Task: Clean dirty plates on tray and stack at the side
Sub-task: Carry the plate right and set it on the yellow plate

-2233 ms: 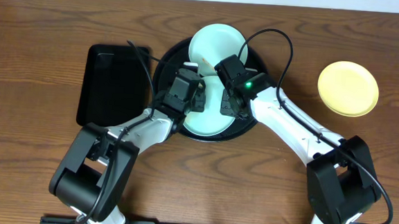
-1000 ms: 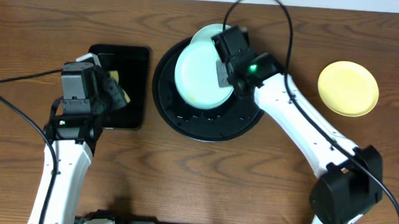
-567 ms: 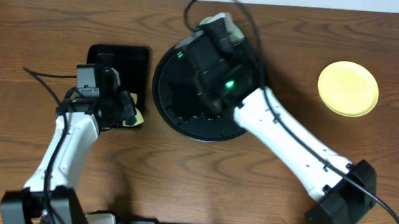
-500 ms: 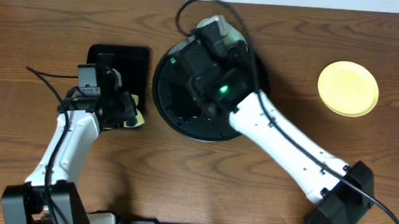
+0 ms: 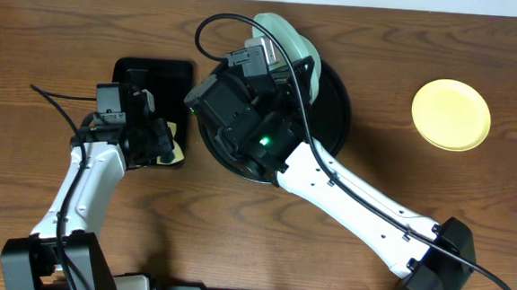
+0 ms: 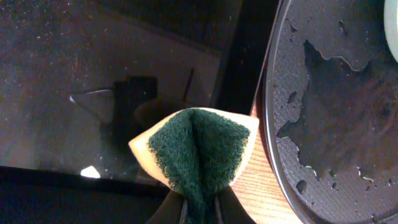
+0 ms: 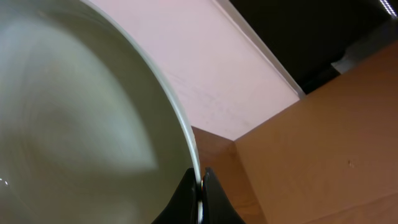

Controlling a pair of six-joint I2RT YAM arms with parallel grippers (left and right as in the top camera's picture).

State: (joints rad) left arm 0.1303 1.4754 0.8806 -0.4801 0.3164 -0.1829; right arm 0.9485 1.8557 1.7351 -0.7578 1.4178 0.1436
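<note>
The robot's right gripper will set the light blue plate, now tilted above the black tray, down on top of the pale yellow plate [image 5: 450, 114].
My right gripper [image 7: 200, 193] is shut on the rim of a light blue plate [image 7: 81, 124] and holds it tilted up, above the round black tray [image 5: 333, 105]. In the overhead view this plate [image 5: 292, 39] shows at the tray's far edge, partly behind the arm. I cannot see a second blue plate. The pale yellow plate [image 5: 451, 114] lies on the table at the right. My left gripper [image 6: 199, 208] is shut on a yellow sponge with a green scouring face [image 6: 199, 146], between the two trays.
A rectangular black tray [image 5: 145, 89] lies left of the round tray; it also shows in the left wrist view [image 6: 93, 74]. The round tray's floor [image 6: 329, 124] is wet with puddles. My raised right arm [image 5: 346, 191] crosses the table's middle.
My left arm left the round tray and carried the sponge to the rectangular tray's edge. My right arm lifted the blue plate off the round tray and tilted it up.
</note>
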